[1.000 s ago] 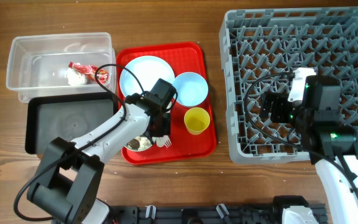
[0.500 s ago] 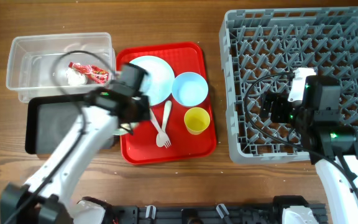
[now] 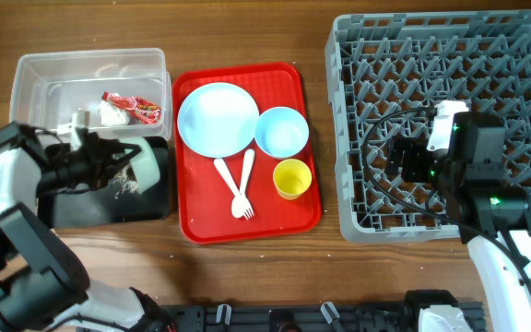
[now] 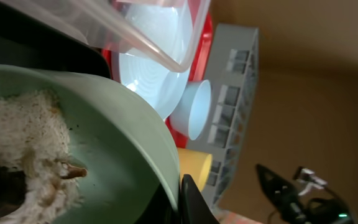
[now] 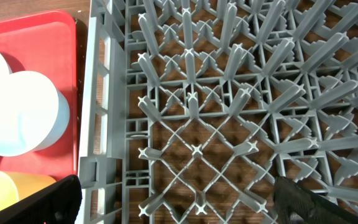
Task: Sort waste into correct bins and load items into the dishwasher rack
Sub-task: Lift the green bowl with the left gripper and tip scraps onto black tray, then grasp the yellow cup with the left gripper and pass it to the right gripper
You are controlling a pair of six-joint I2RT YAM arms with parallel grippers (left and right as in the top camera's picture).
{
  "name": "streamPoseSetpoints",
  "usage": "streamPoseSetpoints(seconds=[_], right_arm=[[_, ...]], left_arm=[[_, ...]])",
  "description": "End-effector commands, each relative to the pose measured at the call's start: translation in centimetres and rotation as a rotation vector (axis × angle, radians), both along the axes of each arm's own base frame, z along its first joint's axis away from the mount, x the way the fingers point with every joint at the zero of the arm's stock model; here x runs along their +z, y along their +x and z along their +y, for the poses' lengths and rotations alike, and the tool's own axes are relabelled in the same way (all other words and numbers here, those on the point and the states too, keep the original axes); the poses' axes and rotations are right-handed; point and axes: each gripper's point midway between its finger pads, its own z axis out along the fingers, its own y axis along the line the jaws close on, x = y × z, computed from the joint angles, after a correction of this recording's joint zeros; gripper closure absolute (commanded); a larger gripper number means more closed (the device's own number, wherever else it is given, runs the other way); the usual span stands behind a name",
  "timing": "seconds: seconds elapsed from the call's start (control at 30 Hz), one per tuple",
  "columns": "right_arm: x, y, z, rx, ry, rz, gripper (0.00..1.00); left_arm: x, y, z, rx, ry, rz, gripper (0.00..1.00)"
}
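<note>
Next, I set the pale green bowl down with my left gripper on the pale blue plate (image 3: 216, 118) (image 4: 153, 72) in the red tray.
My left gripper (image 3: 127, 168) is shut on the rim of a pale green bowl (image 3: 148, 164) and holds it tilted over the black tray (image 3: 81, 198). In the left wrist view the bowl (image 4: 123, 137) holds beige crumbly food scraps (image 4: 23, 143). The clear tub (image 3: 40, 92) holds the red-and-white wrapper (image 3: 138, 109) and the white wad (image 3: 111, 113). The pale blue plate (image 3: 218, 120), blue bowl (image 3: 282, 131), yellow cup (image 3: 291, 178), fork (image 3: 231, 189) and spoon (image 3: 247, 175) lie on the red tray (image 3: 293, 78). My right gripper (image 5: 176, 205) is open and empty above the grey rack (image 3: 450, 55).
The rack (image 5: 229, 93) fills the right side of the table, its left wall beside the red tray (image 5: 23, 31). The tub stands behind the black tray at the far left. Bare wood table (image 3: 247, 28) lies at the back.
My left arm has carried the green bowl leftwards off the red tray to above the black tray. The fork and spoon now lie uncovered. The right arm has not moved.
</note>
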Motion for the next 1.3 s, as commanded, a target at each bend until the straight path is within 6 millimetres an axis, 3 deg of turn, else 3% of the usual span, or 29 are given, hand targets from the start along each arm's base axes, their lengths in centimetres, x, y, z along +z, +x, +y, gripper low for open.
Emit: streamPoseSetpoints(seconds=[0.0, 0.1, 0.33, 0.6, 0.7, 0.77, 0.87, 0.97, 1.2, 1.27], right_arm=[[0.7, 0.3, 0.2, 0.009, 0.002, -0.017, 0.00], [0.7, 0.3, 0.2, 0.009, 0.002, -0.015, 0.00], [0.7, 0.3, 0.2, 0.009, 0.002, -0.014, 0.00], [0.7, 0.3, 0.2, 0.009, 0.002, -0.014, 0.00], [0.7, 0.3, 0.2, 0.009, 0.002, -0.014, 0.00], [0.7, 0.3, 0.2, 0.009, 0.002, -0.015, 0.00], [0.7, 0.3, 0.2, 0.009, 0.002, -0.015, 0.00], [0.7, 0.3, 0.2, 0.009, 0.002, -0.015, 0.00], [0.7, 0.3, 0.2, 0.009, 0.002, -0.015, 0.00], [0.7, 0.3, 0.2, 0.009, 0.002, -0.015, 0.00]], left_arm=[[2.1, 0.6, 1.2, 0.086, -0.208, -0.062, 0.96], [3.2, 0.7, 2.2, 0.141, -0.297, -0.077, 0.96], [6.2, 0.9, 2.1, 0.194, -0.478, -0.106, 0.96], [6.5, 0.9, 2.1, 0.214, -0.531, -0.056, 0.96], [6.3, 0.7, 1.8, 0.189, -0.472, -0.095, 0.96], [5.9, -0.2, -0.5, 0.052, -0.259, -0.168, 0.96], [6.4, -0.7, -3.4, -0.081, -0.099, -0.217, 0.96], [4.3, -0.5, -5.8, -0.165, 0.159, -0.103, 0.96], [2.9, 6.1, -14.6, -0.221, 0.702, -0.316, 0.96], [1.9, 7.3, -16.1, -0.218, 0.811, -0.357, 0.96]])
